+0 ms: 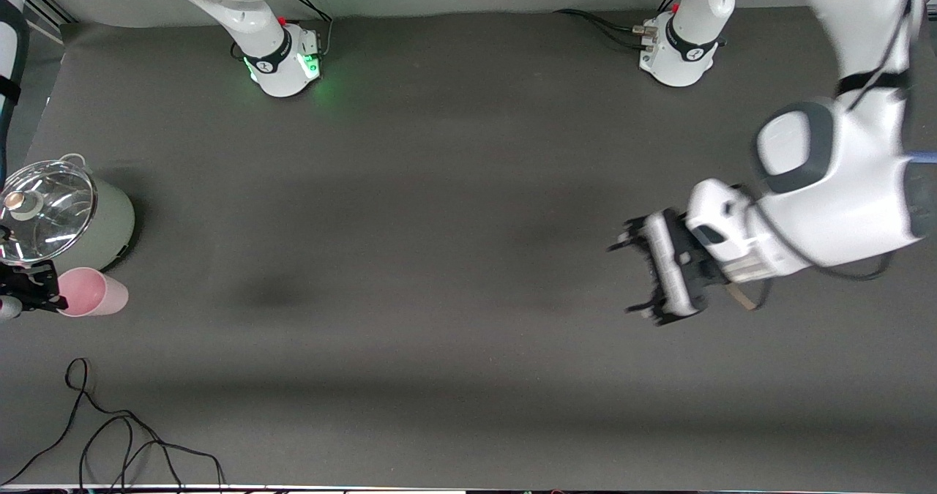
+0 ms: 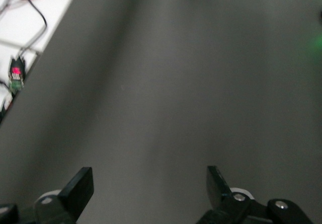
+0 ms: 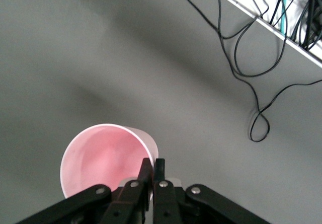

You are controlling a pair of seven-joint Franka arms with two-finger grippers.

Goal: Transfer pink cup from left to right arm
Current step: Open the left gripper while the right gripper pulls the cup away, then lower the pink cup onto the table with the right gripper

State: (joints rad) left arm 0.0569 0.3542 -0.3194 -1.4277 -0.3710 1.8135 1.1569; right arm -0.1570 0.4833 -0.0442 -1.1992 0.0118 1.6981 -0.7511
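I should use my right gripper to set the pink cup, now held upright beside the pot, down on the bare mat [image 1: 186,323] [image 3: 167,122] between the pot and the black cables.
The pink cup [image 1: 95,293] is upright at the right arm's end of the table, beside a pot and nearer to the front camera than it. My right gripper [image 1: 57,301] is shut on the cup's rim. In the right wrist view the gripper [image 3: 152,162] has one finger inside the cup [image 3: 100,156] and one outside its wall. I cannot tell whether the cup rests on the table. My left gripper [image 1: 626,276] is open and empty over the bare mat toward the left arm's end. The left wrist view shows its gripper [image 2: 148,176] with only mat between the jaws.
A pale green pot [image 1: 113,225] with a glass lid [image 1: 44,208] stands next to the cup. Loose black cables [image 1: 110,435] lie near the table's front edge by the right arm's end; they also show in the right wrist view [image 3: 254,78].
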